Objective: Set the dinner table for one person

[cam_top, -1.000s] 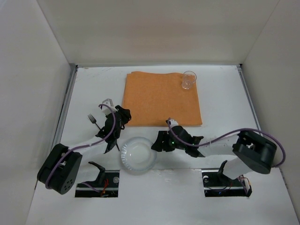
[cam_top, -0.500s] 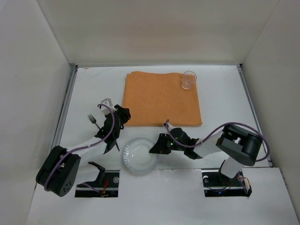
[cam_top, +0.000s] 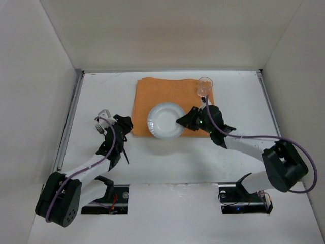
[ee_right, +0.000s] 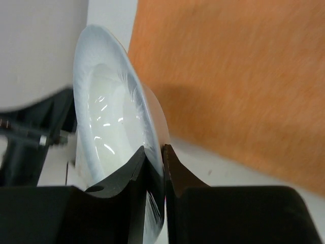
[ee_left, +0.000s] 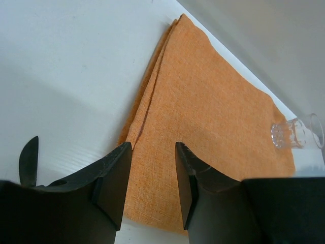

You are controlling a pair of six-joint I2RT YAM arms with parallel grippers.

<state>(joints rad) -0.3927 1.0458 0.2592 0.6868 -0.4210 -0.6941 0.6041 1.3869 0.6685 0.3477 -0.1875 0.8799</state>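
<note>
The robot's right gripper needs to set down and release the white plate flat on the middle of the orange mat [cam_top: 168, 107].
A white plate [cam_top: 165, 120] hangs tilted over the near part of the orange mat [cam_top: 175, 94] on the dinner table [cam_top: 244, 101]. My right gripper [cam_top: 179, 121] is shut on the plate's right rim. In the right wrist view the rim sits pinched between the fingers of that gripper [ee_right: 154, 148], with the plate [ee_right: 109, 117] on edge and the mat [ee_right: 228, 76] beyond. My left gripper [cam_top: 127, 122] stands open left of the mat, holding nothing. From the left wrist, this gripper [ee_left: 153, 147] shows only the mat [ee_left: 213, 112] between its fingers.
A clear glass [cam_top: 204, 86] stands on the mat's far right corner, close behind my right wrist, and shows in the left wrist view as the glass [ee_left: 297, 133]. A fork [cam_top: 98, 127] lies on the table just left of my left arm. White walls enclose the table.
My right gripper shut on the plate's rim and carried it from the near table up over the mat. The left arm shifted slightly left and away.
</note>
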